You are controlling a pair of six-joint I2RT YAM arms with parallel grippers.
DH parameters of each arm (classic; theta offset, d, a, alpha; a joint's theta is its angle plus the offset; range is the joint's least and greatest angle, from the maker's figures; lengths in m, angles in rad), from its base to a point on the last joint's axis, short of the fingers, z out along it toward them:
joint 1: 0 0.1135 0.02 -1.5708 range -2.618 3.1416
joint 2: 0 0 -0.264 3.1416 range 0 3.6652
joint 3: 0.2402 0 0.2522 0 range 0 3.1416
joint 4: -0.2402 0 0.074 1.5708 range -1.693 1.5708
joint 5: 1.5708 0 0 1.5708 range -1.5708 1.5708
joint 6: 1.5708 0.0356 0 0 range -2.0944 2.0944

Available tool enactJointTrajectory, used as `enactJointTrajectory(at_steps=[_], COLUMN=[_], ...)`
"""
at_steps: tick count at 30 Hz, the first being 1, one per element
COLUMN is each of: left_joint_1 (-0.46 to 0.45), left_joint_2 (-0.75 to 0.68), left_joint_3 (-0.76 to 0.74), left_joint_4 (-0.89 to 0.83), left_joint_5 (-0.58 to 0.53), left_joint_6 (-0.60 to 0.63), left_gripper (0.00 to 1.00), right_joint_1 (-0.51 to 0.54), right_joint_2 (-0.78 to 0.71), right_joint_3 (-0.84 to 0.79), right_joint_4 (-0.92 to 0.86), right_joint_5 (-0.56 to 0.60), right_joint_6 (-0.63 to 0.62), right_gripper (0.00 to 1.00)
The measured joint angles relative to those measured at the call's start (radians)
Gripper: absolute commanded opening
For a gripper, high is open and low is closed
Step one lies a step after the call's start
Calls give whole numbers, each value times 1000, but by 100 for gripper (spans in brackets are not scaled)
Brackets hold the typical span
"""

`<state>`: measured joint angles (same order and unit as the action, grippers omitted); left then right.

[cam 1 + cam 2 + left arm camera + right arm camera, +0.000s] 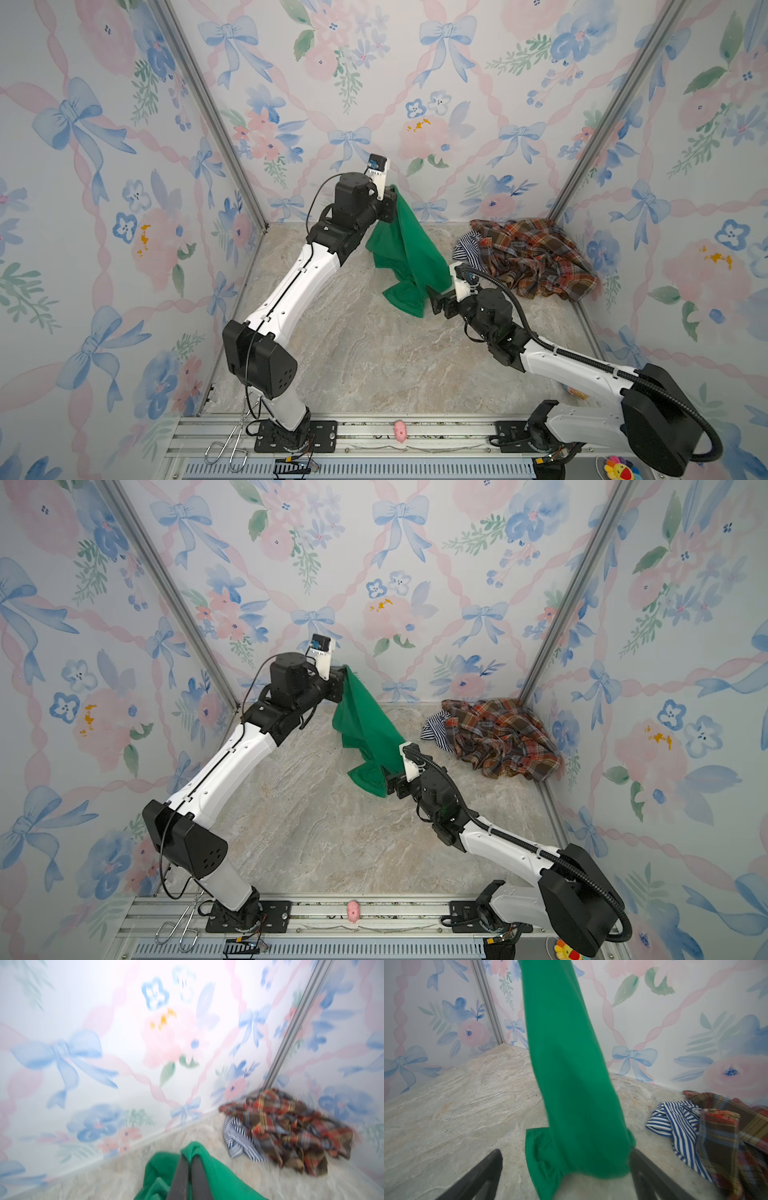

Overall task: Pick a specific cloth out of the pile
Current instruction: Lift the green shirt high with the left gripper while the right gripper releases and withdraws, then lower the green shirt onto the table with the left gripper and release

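Note:
My left gripper has the green cloth, now hanging raised near the back wall. I will let go of it with that gripper on the bare tabletop [331,289], toward the side opposite the pile.
The green cloth [405,253] [365,729] hangs in a long drape from my left gripper [390,199] [343,675], raised near the back wall. In the left wrist view the left gripper [188,1156] is shut on a fold of the cloth [218,1174]. My right gripper [434,299] [388,783] is low at the cloth's bottom end and stands open. In the right wrist view the cloth [571,1064] hangs between that gripper's [565,1152] spread fingers. The pile [536,257] [503,737] [291,1126] lies in the back right corner, apart from the cloth.
The pile is a plaid shirt [726,1136] over a striped cloth [465,247] [675,1120]. Floral walls close in three sides. On the front rail lie a small pink toy [400,430] and metal tongs [228,444]. A colourful toy [619,467] sits at the front right.

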<state>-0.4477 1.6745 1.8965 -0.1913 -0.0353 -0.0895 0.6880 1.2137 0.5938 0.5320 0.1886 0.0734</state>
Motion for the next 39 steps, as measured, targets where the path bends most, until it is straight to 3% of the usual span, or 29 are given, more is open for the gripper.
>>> enactJointTrajectory(at_steps=[7, 14, 22, 31, 36, 39], left_joint_1=[63, 127, 167, 116, 130, 193], left_joint_2=[27, -2, -110, -169, -298, -373], left_joint_3=[336, 376, 151, -279, -521, -646], left_joint_4=[7, 4, 18, 8, 3, 11], left_joint_5=[-165, -230, -162, 6, -114, -192], left_joint_6=[1, 19, 15, -69, -71, -69], left_gripper=[0, 0, 0, 0, 0, 0], right_joint_1=[0, 0, 0, 0, 0, 0], right_joint_2=[-91, -100, -103, -103, -101, -96], right_joint_3=[-22, -28, -34, -35, -35, -35], right_joint_4=[-6, -6, -5, -5, -6, -5], right_joint_5=[3, -5, -17, -16, -16, -16], right_joint_6=[32, 32, 32, 31, 32, 32], right_gripper=[97, 97, 97, 97, 97, 97])
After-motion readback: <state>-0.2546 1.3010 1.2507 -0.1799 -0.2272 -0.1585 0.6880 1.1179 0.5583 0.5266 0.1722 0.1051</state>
